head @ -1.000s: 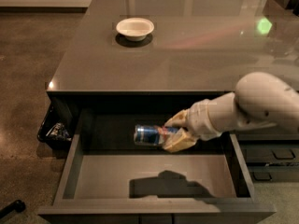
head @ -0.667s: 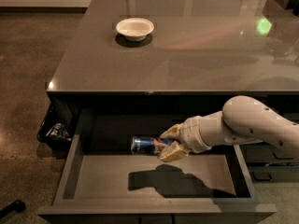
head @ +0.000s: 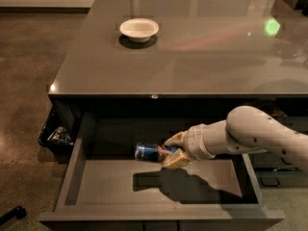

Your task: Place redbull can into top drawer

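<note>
My gripper has a place to set the redbull can. I should lay it on its side on the drawer's grey bottom, near the back middle [head: 151,161].
The top drawer [head: 72,177] stands pulled out below the counter's front edge, wide and shallow with a grey floor. The redbull can [head: 150,152] lies sideways, blue and silver, held inside the drawer a little above its floor, near the back middle. My gripper [head: 172,151] reaches in from the right on a white arm and is shut on the can's right end. The arm and can cast a shadow on the drawer floor.
A white bowl [head: 139,29] sits on the grey counter [head: 202,57] at the back left. A dark bin [head: 57,134] with items stands left of the drawer. Narrower drawers with black handles [head: 272,179] are at the right.
The gripper has lowered into the drawer with the can and moved slightly left. The can now sits lower, closer to the drawer floor.
</note>
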Action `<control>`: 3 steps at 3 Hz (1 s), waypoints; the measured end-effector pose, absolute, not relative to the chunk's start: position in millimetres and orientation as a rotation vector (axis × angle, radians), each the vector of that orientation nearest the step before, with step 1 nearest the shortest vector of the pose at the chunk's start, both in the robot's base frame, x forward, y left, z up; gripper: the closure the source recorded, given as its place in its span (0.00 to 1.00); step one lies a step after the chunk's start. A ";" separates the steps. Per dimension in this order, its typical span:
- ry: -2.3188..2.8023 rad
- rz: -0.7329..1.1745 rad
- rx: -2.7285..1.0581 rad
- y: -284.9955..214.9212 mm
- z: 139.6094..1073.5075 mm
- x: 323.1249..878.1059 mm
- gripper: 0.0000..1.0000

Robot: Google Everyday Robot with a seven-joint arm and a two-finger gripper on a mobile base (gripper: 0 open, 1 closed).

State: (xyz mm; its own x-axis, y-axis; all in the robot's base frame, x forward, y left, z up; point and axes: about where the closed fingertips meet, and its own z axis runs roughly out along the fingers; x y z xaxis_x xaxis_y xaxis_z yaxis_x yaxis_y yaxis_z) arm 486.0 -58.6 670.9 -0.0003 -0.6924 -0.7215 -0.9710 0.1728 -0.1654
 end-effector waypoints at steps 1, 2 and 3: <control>1.758 0.505 -1.590 -53.1 635.6 493.7 1.00; 1.761 0.499 -1.605 -45.8 606.8 500.8 1.00; 1.767 0.516 -1.589 -46.4 599.7 501.6 0.92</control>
State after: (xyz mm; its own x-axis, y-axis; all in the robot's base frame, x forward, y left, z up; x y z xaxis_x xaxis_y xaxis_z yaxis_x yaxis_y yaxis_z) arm 501.6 -46.4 599.7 -0.0077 -0.6970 -0.7170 -0.9733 0.1698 -0.1547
